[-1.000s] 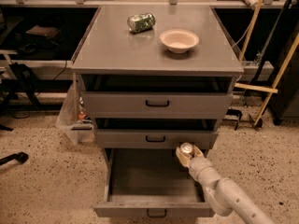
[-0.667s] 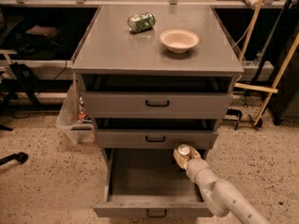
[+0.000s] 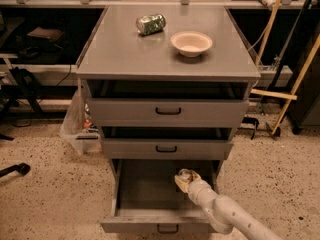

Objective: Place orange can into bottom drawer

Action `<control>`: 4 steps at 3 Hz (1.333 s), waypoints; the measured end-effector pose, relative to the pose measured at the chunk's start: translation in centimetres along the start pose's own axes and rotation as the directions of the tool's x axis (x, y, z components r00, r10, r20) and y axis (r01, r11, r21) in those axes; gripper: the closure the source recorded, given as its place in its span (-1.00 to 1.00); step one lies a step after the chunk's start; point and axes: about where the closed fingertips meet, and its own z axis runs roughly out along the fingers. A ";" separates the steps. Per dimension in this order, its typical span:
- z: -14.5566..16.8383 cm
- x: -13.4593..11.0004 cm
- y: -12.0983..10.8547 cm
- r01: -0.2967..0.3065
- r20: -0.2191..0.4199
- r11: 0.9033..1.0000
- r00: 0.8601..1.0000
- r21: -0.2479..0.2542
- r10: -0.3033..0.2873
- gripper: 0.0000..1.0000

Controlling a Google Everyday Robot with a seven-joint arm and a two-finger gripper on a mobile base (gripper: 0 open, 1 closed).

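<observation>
Next, I let go of the orange can near the middle of the bottom drawer's inside (image 3: 178, 192), behind the drawer's front handle.
The bottom drawer (image 3: 145, 219) is pulled open below two shallower grey drawers. My gripper (image 3: 184, 180) reaches from the lower right down into the drawer's right side. It holds the orange can (image 3: 186, 174), whose silver top shows just above the wrist. The can is still being lowered into the drawer, a little right of its middle. The can's body is mostly hidden by the gripper.
On the cabinet top (image 3: 120, 54) lie a green-and-silver can (image 3: 150, 24) on its side and a pale bowl (image 3: 191, 43). A plastic bin (image 3: 76, 129) stands left of the cabinet. Wooden poles (image 3: 292, 91) lean at the right. A dark caster (image 3: 20, 169) lies on the floor at the left.
My gripper has moved down and left with the can, from level with the middle drawer's front into the open bottom drawer.
</observation>
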 end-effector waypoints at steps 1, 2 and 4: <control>2.0 3.2 -0.3 0.032 -0.051 0.999 0.998 0.026 -0.031 1.00; 2.1 3.3 -0.3 0.033 -0.053 0.999 0.998 0.027 -0.031 1.00; 6.8 10.1 -0.6 -0.061 -0.227 0.998 0.972 0.004 0.060 1.00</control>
